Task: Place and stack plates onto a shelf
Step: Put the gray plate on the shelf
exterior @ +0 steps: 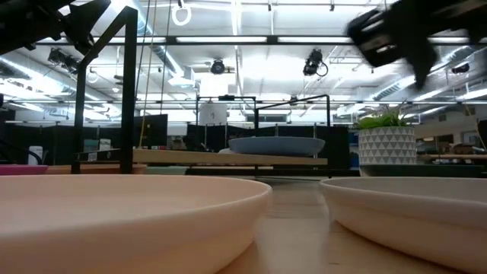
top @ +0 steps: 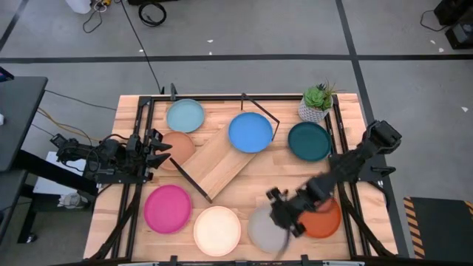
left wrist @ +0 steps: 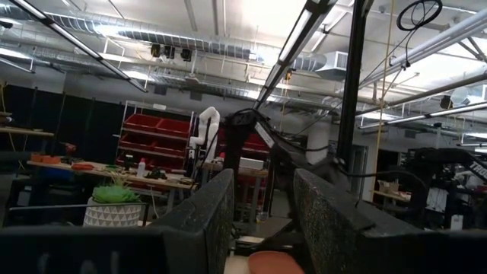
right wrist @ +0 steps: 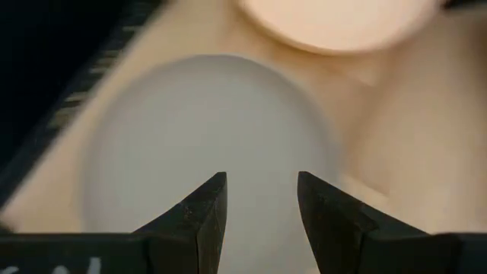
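Observation:
My right gripper should go next to the grey plate's near-side rim (top: 286, 242) (right wrist: 86, 217), toward the orange plate. It should close there.
Eight plates lie in the high view: light blue (top: 185, 115), tan (top: 179, 150), dark teal (top: 309, 141), pink (top: 168, 208), cream (top: 216, 230), grey (top: 262, 227) and orange (top: 325, 219) rest flat on the table. The blue plate (top: 250, 132) sits on the far end of the shelf (top: 220, 161), which stands slantwise. My right gripper (top: 287, 222) hovers open over the grey plate (right wrist: 205, 144), fingers pointing down. My left gripper (top: 162, 148) is open at the tan plate's left edge, pointing level toward the table's right, raised above it.
A potted plant (top: 318, 103) stands at the far edge beside the dark teal plate. A black frame (top: 140, 133) runs along the table's left and right sides. In the low view the cream plate (exterior: 129, 221) and grey plate (exterior: 411, 213) fill the foreground before the shelf (exterior: 228, 157).

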